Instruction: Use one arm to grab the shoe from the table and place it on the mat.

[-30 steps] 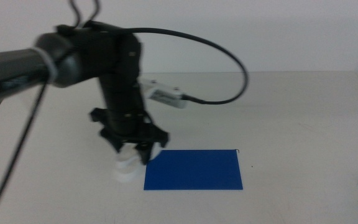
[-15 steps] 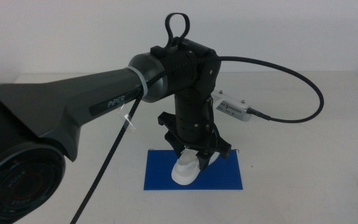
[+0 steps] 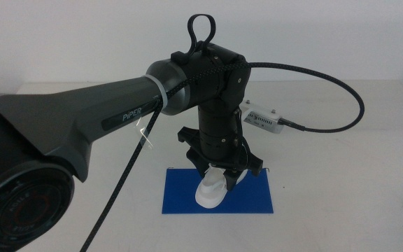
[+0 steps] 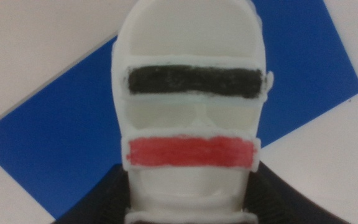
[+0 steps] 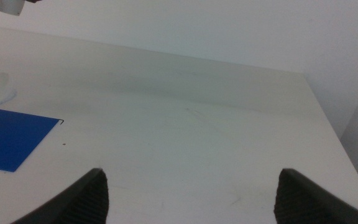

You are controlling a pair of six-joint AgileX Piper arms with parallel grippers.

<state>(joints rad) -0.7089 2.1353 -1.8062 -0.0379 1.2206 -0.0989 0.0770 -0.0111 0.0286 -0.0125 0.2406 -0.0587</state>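
Note:
My left gripper is holding the white shoe. Next, I let go of it on the middle of the blue mat (image 3: 214, 194) (image 4: 161, 102), slightly toward the mat's near edge.
My left arm (image 3: 117, 105) reaches in from the left, and its gripper (image 3: 219, 178) points down over the blue mat (image 3: 250, 199). It is shut on the white shoe (image 3: 210, 192), which sits low over the mat's middle left. In the left wrist view the shoe (image 4: 191, 106) fills the middle, with one black and one red strap showing, and the mat (image 4: 55, 143) lies under it. The dark jaws hug the shoe's sides around its middle. My right gripper (image 5: 191, 186) is open and empty, well above the table, apart from the mat (image 5: 11, 137).
The white table (image 3: 341, 175) spreads around the mat. A black cable (image 3: 341, 91) loops from the left arm over the back right of the table to a small white box (image 3: 261, 120) on the wrist.
The left gripper carried the shoe to the right, from the table beside the mat's left edge to over the mat. In the last half second it has barely moved.

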